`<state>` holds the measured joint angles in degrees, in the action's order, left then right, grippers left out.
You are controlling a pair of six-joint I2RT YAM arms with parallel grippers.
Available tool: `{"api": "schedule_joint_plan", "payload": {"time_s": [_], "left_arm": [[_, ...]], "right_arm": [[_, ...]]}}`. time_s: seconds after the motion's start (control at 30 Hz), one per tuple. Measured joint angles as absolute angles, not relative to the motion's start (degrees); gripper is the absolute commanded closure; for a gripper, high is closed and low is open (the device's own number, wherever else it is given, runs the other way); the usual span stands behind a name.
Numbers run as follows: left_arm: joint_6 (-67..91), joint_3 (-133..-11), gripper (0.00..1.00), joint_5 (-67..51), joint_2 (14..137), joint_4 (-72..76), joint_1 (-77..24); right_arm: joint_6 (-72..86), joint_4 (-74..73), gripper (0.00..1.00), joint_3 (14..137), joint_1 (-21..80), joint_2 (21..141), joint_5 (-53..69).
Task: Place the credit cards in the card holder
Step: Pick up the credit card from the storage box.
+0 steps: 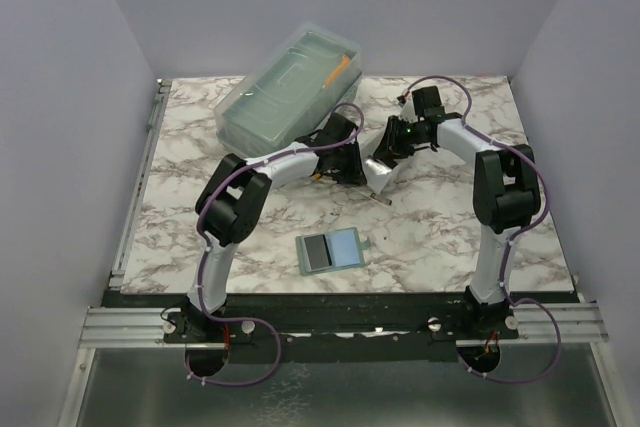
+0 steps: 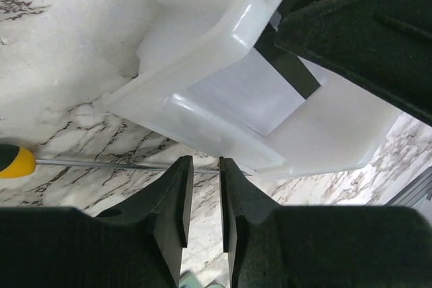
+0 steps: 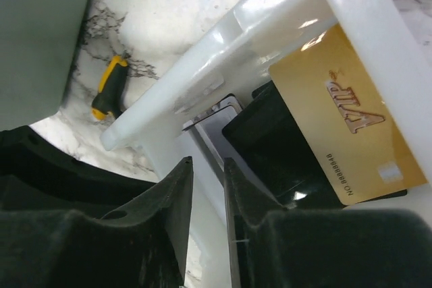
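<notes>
The white card sits tilted in the tray under my right fingertips; I should close next and pinch its edge (image 2: 226,111) by the tray's near side.
The grey-green card holder (image 1: 330,250) lies open on the marble, near the front, apart from both grippers. A gold card (image 3: 344,133) and a black card (image 3: 270,146) lie inside the small white tray (image 3: 270,18), which stands tilted between the arms (image 1: 380,177). My right gripper (image 3: 208,161) is part open at the tray; in the top view it (image 1: 386,157) is on the tray's far right. My left gripper (image 2: 207,161) is empty, its jaws a narrow gap apart, tips just at the tray's (image 2: 223,25) near edge; in the top view it (image 1: 352,165) is on the tray's left.
A yellow-handled screwdriver (image 3: 111,85) lies on the marble beside the tray, its shaft (image 2: 101,164) crossing in front of my left fingertips. A large translucent lidded box (image 1: 290,87) stands at the back left, close behind my left arm.
</notes>
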<state>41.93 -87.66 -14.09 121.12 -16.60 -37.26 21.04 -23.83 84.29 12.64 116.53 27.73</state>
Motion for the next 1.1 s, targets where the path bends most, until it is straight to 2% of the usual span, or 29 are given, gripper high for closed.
{"api": "schedule_joint_plan", "payload": {"time_s": [0.37,0.6,0.73,1.1], "left_arm": [[41.32,-88.38,0.73,-13.76,121.67,-15.92,-37.63],[40.93,-88.62,0.73,-13.43,121.75,-15.73,-37.63],[40.73,-88.66,0.73,-12.84,121.95,-15.75,-37.63],[40.18,-88.92,0.73,-12.32,122.04,-15.92,-37.54]], "right_arm": [[23.16,-24.58,0.72,82.96,13.93,115.79,37.04],[22.33,-25.21,0.56,82.81,14.15,115.79,36.75],[20.43,-25.67,0.51,82.81,14.17,115.79,34.98],[16.56,-26.59,0.58,82.21,14.37,115.72,32.64]]}}
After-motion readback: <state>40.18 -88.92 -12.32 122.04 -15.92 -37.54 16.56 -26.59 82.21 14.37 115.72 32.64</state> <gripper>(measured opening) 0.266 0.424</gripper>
